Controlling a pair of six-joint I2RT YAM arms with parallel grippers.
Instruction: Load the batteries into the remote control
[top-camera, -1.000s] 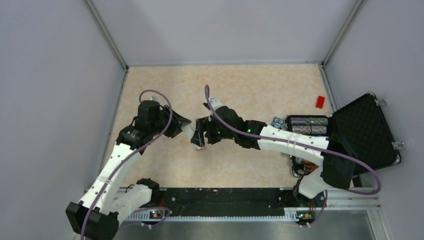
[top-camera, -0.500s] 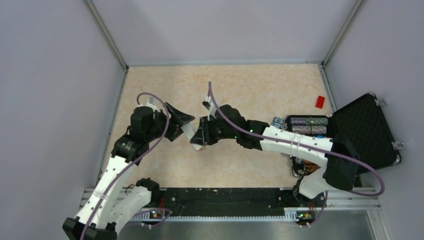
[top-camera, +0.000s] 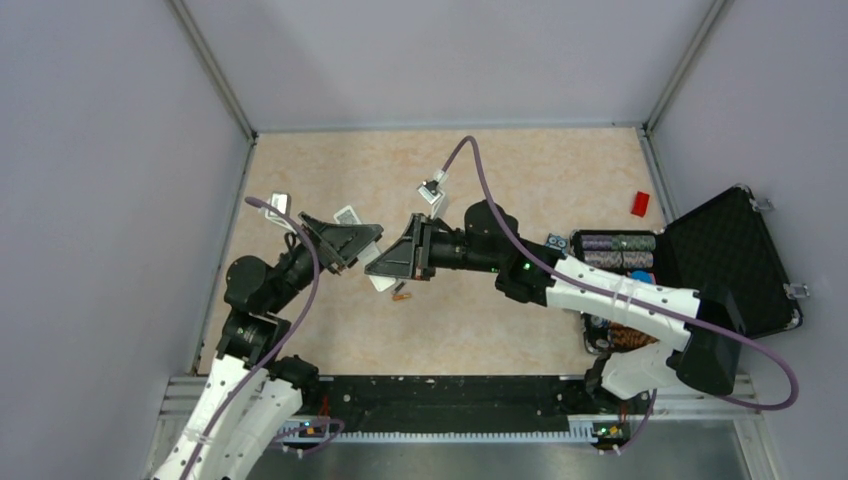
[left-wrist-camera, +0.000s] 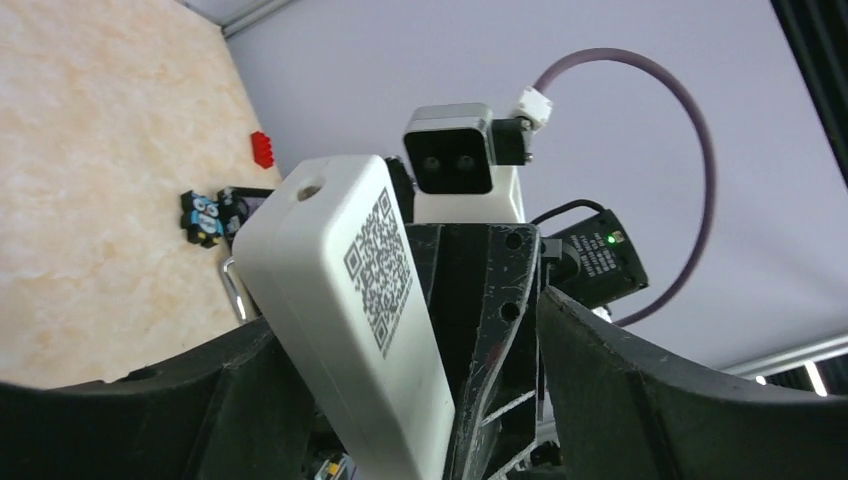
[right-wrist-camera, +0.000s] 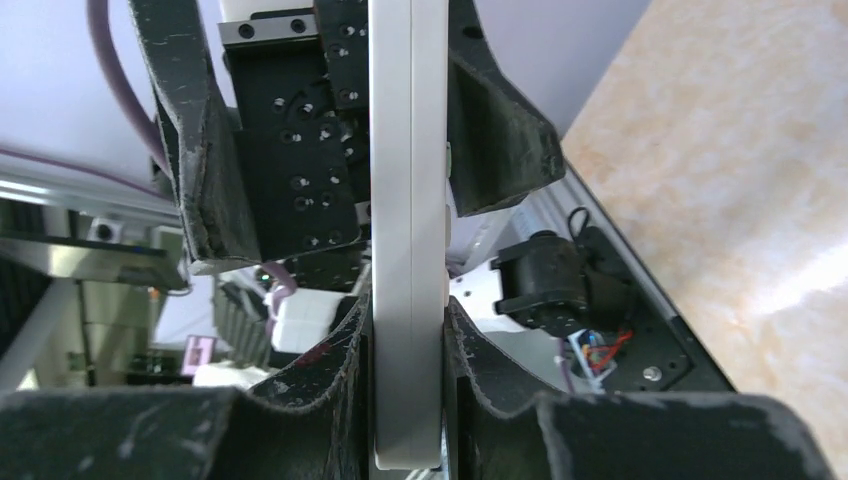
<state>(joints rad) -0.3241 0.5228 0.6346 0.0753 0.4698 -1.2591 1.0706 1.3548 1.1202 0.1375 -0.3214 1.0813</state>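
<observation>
My right gripper alone is holding the remote control. My left gripper will clamp its middle before my right gripper opens, takes its end (top-camera: 383, 284) and pulls the cover off.
The white remote control (right-wrist-camera: 408, 250) stands edge-on, clamped between my right gripper's (right-wrist-camera: 408, 310) fingers. In the left wrist view its back with a QR label (left-wrist-camera: 350, 310) sits between my left gripper's (left-wrist-camera: 410, 330) spread jaws, beside one right finger. In the right wrist view the left fingers (right-wrist-camera: 190, 130) flank the remote's far end, with a gap on one side. From above, the left gripper (top-camera: 350, 243) and the right gripper (top-camera: 385, 265) meet above the table, with a bit of the remote (top-camera: 382, 283) below them. One small copper-and-black battery (top-camera: 401, 295) lies on the table under them. The other battery is hidden.
An open black case (top-camera: 735, 265) stands at the right, with striped chip rolls (top-camera: 615, 250) inside it. A red brick (top-camera: 640, 203) and a small blue-black item (top-camera: 553, 243) lie nearby. Grey walls enclose the table on three sides.
Both grippers have risen off the table with the remote between them. The left arm's elbow moved away from its base, out of view at the front, and its jaws spread wider. The right arm drew back rightward.
</observation>
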